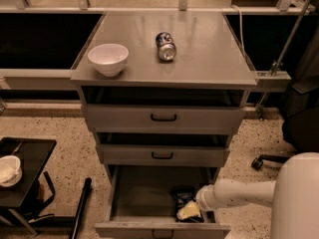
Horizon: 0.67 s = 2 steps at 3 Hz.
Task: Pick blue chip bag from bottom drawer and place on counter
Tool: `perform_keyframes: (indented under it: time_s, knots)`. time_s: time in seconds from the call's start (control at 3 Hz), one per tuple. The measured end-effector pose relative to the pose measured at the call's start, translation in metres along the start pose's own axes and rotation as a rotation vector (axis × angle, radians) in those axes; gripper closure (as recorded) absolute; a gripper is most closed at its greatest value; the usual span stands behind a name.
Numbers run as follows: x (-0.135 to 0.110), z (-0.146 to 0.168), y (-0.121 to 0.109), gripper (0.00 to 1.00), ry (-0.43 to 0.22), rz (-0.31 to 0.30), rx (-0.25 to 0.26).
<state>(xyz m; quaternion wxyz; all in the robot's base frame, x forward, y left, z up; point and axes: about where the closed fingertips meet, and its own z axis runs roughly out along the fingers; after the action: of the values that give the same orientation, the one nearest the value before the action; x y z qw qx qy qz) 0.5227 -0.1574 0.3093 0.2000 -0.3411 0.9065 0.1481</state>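
Note:
Next, my gripper shuts on the middle of the blue chip bag (pixel 183 202), at a spot between the bag's front and back ends, inside the bottom drawer.
The bottom drawer (pixel 124 195) is pulled open at the foot of the grey cabinet. The blue chip bag (pixel 182 197), dark and crinkly, lies on the drawer floor at the right front. My gripper (pixel 188 211) reaches down into the drawer from the right on the white arm (pixel 239 193). Its pale fingers are right at the bag's front edge. The counter (pixel 209 49) is the flat grey top of the cabinet, far above the gripper.
A white bowl (pixel 108 59) and a blue soda can (pixel 166 46) lying on its side sit on the counter. The two upper drawers (pixel 163 117) are shut. A small black side table (pixel 25 158) with a white bowl (pixel 9 170) stands at the left. An office chair base (pixel 266 161) is at the right.

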Motion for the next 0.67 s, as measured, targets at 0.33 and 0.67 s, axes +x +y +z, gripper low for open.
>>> perform_keyframes:
  time_s: [0.33, 0.67]
  knots:
    - [-0.0408, 0.0382, -0.0220, 0.00, -0.097, -0.012, 0.094]
    - [-0.0403, 0.0384, -0.0218, 0.00, -0.096, -0.012, 0.093]
